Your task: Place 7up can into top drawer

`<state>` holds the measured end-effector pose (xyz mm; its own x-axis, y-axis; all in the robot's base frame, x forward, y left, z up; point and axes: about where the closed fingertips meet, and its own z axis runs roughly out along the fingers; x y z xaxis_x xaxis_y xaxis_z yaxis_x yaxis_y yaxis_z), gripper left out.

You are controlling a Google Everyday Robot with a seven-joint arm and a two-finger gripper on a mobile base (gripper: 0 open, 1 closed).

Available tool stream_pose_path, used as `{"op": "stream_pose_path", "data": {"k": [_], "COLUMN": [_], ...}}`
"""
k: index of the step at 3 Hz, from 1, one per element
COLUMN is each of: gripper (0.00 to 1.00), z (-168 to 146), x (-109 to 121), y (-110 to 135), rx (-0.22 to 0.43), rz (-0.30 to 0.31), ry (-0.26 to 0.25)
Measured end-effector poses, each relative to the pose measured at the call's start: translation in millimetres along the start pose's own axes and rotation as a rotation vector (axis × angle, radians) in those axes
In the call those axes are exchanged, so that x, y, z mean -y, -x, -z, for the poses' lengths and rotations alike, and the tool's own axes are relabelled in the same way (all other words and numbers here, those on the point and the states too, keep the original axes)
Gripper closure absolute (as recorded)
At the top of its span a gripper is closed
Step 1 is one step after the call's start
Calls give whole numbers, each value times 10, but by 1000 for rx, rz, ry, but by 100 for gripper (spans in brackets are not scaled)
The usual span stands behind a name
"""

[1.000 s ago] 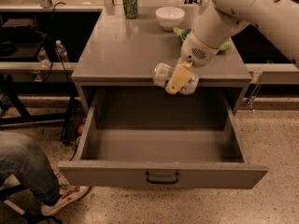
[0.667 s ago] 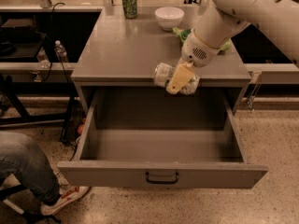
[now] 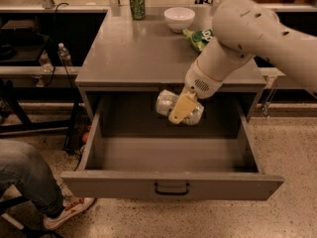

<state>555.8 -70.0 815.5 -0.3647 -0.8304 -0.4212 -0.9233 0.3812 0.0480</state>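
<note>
Next, I release the 7up can, now hanging high above the drawer, near the middle of the open top drawer's grey bottom [image 3: 157, 141].
The 7up can [image 3: 167, 103], silvery-white with pale green print, lies sideways in my gripper [image 3: 180, 109]. The gripper is shut on it, one cream finger [image 3: 181, 108] across the can's side. Can and gripper hang in the air just above the open top drawer [image 3: 171, 185], in front of the cabinet top's front edge. The drawer is pulled fully out; its grey inside is bare and its small dark bar handle [image 3: 171, 188] sits at the centre of the front panel.
On the grey cabinet top [image 3: 133, 53] stand a darker green can [image 3: 137, 3], a white bowl [image 3: 179, 19] and a green bag [image 3: 200, 36] partly hidden by my arm. A seated person's leg and shoe [image 3: 34, 187] are at the lower left. A water bottle [image 3: 63, 54] stands left.
My gripper has carried the 7up can forward and down, from the cabinet top's front edge to over the open drawer.
</note>
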Motion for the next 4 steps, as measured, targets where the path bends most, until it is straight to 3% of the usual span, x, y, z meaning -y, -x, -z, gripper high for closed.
{"op": "stream_pose_path", "data": {"k": [1,2,4], "gripper": [100,100,100], "z": [-439,-776,-1327], "x": [-140,-137,9], "y": [-149,-268,-371], "rx": [-51,-76,-40], "rz": [-42,-118,-280], "ry": [-4,-48,-112]}}
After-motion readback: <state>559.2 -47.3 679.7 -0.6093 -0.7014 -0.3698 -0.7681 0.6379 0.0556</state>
